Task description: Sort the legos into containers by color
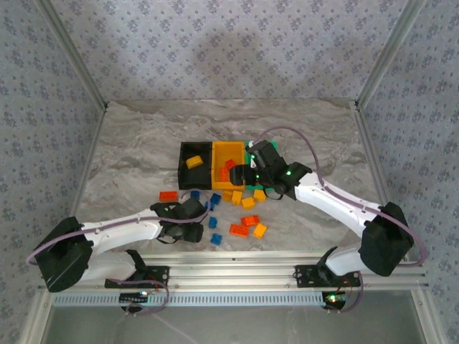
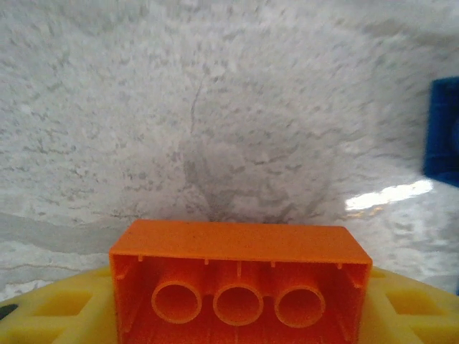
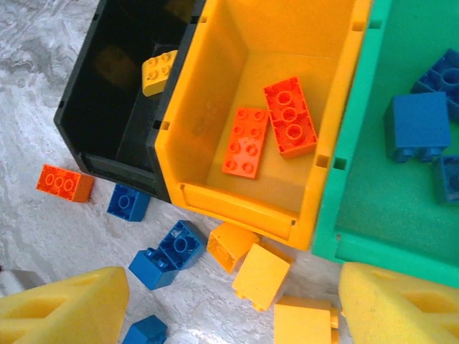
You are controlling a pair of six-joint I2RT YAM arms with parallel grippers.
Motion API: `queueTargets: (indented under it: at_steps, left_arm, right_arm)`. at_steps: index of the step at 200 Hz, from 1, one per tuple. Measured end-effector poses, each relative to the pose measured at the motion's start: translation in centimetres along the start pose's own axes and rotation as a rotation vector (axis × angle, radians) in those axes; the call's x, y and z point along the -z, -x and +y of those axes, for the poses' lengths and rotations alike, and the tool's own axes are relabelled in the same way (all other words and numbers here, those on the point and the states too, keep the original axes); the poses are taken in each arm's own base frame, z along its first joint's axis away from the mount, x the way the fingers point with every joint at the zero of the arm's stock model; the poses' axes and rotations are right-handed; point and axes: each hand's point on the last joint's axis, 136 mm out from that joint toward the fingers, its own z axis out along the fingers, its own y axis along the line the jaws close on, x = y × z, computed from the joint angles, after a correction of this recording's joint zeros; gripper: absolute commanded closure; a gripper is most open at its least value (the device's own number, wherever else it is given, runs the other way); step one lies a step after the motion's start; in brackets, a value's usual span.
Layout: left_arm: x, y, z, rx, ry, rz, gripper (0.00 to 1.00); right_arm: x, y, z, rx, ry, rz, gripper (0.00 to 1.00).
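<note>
The robot's left gripper will release the red-orange lego in the orange-yellow bin (image 1: 235,172), near the side of the orange-yellow bin that is next to the green bin.
My left gripper (image 2: 240,301) is shut on a red-orange lego (image 2: 240,279), which sits hollow side toward the camera between the yellow fingers (image 2: 50,315), low over the marble. In the top view this gripper (image 1: 203,213) lies among loose blue legos (image 1: 215,199). My right gripper (image 3: 233,315) is open and holds nothing. It hovers over yellow legos (image 3: 262,276) in front of the containers. The black bin (image 3: 79,122) holds a yellow lego (image 3: 159,72). Two red-orange legos (image 3: 246,142) lie in the orange-yellow bin (image 3: 237,208), and blue ones (image 3: 417,127) in the green bin (image 3: 358,143).
Loose legos lie scattered on the marble table (image 1: 129,165) in front of the bins: a red-orange one (image 1: 168,195) at the left, more red-orange and yellow ones (image 1: 249,222) in the middle, blue ones (image 3: 168,252) near the black bin. Metal frame posts (image 1: 86,79) stand at the table's sides.
</note>
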Motion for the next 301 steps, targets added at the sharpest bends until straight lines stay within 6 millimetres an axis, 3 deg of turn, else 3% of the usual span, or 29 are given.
queueTargets:
  at_steps: [37, 56, 78, 112, 142, 157, 179, 214, 219, 231, 252, 269, 301]
  left_arm:
    - [4.1, 5.1, -2.5, 0.000, -0.085, -0.147, 0.46]
    - [6.5, 9.5, -4.0, 0.019, -0.136, -0.240, 0.47]
    - [7.8, 14.8, -5.3, 0.032, -0.163, -0.312, 0.47]
    - [6.3, 21.6, -8.2, 0.003, -0.180, -0.340, 0.47]
    - [3.3, 25.2, -9.5, 0.001, -0.187, -0.314, 0.47]
    - [2.0, 26.6, -9.7, 0.002, -0.186, -0.303, 0.40]
    - [0.8, 27.9, -10.3, -0.001, -0.188, -0.292, 0.20]
    - [1.4, 28.5, -10.9, -0.008, -0.212, -0.297, 0.07]
    - [1.6, 28.5, -11.0, -0.005, -0.217, -0.299, 0.01]
    - [2.3, 28.5, -11.1, -0.001, -0.231, -0.304, 0.01]
    - [4.6, 28.1, -11.1, 0.009, -0.271, -0.334, 0.00]
    - [7.6, 26.9, -10.6, 0.024, -0.315, -0.380, 0.01]
    - [12.3, 22.8, -9.7, 0.036, -0.391, -0.459, 0.01]
  right_arm:
    - [0.5, -1.1, -1.6, -0.034, -0.025, 0.000, 0.21]
    - [0.7, -1.6, -2.6, -0.058, -0.044, 0.000, 0.21]
    - [0.9, -2.2, -3.8, -0.084, -0.068, 0.000, 0.21]
    - [1.3, -3.3, -5.3, -0.118, -0.102, 0.007, 0.21]
    - [1.8, -4.2, -6.1, -0.131, -0.114, 0.010, 0.21]
    - [2.1, -4.6, -6.4, -0.145, -0.120, 0.011, 0.21]
    - [2.6, -4.7, -6.6, -0.159, -0.121, 0.003, 0.20]
    - [3.0, -4.8, -6.7, -0.173, -0.124, 0.004, 0.19]
    - [3.0, -4.9, -6.7, -0.173, -0.125, 0.007, 0.19]
    - [3.0, -5.1, -6.7, -0.176, -0.127, 0.016, 0.19]
    - [2.9, -5.6, -6.7, -0.177, -0.121, 0.033, 0.19]
    - [2.4, -6.4, -6.6, -0.170, -0.121, 0.062, 0.19]
    - [0.9, -8.8, -6.1, -0.137, -0.127, 0.149, 0.20]
